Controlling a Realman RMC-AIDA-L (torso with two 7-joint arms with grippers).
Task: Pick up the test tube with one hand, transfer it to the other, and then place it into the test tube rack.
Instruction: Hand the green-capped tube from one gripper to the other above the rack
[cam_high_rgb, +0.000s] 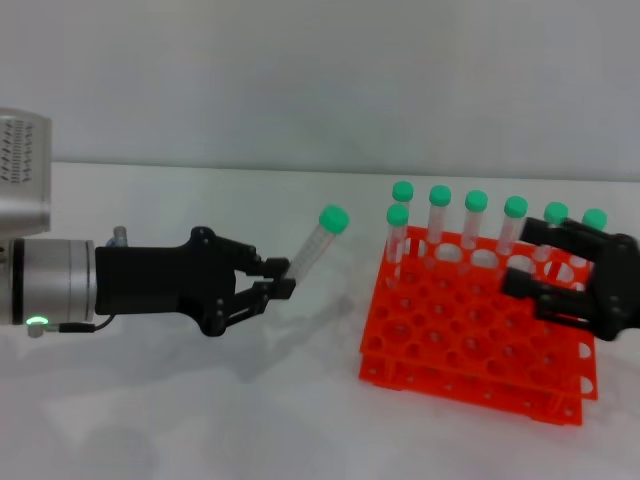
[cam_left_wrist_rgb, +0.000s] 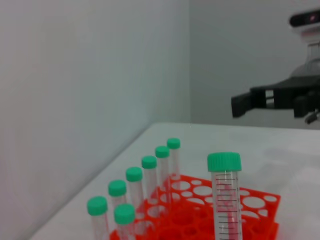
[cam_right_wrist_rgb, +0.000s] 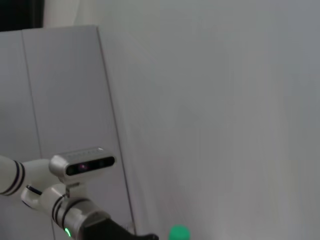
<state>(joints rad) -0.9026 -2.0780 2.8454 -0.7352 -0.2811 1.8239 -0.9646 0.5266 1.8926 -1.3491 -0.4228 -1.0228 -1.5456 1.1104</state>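
Observation:
My left gripper should pass the test tube to my right gripper by the green-capped tubes at the rack's back left corner (cam_high_rgb: 385, 239).
My left gripper (cam_high_rgb: 281, 279), black with a green light on its silver wrist, is shut on the lower end of the test tube (cam_high_rgb: 312, 250). The tube is held above the table and leans so that its green cap points up toward the test tube rack (cam_high_rgb: 470, 345). In the left wrist view the held test tube (cam_left_wrist_rgb: 226, 200) stands before the orange-red rack (cam_left_wrist_rgb: 262, 212). My right gripper (cam_high_rgb: 520, 258) hovers open over the rack's right end with nothing between its fingers; the left wrist view shows the same right gripper (cam_left_wrist_rgb: 270, 102) farther off. The right wrist view catches my left arm and the tube's green cap (cam_right_wrist_rgb: 179, 233).
Several green-capped tubes (cam_high_rgb: 475, 222) stand in the rack's back row and one more just in front of that row's left end (cam_high_rgb: 398, 232). White tabletop (cam_high_rgb: 300, 410) lies between my left arm and the rack. A plain wall (cam_high_rgb: 320, 80) closes the back.

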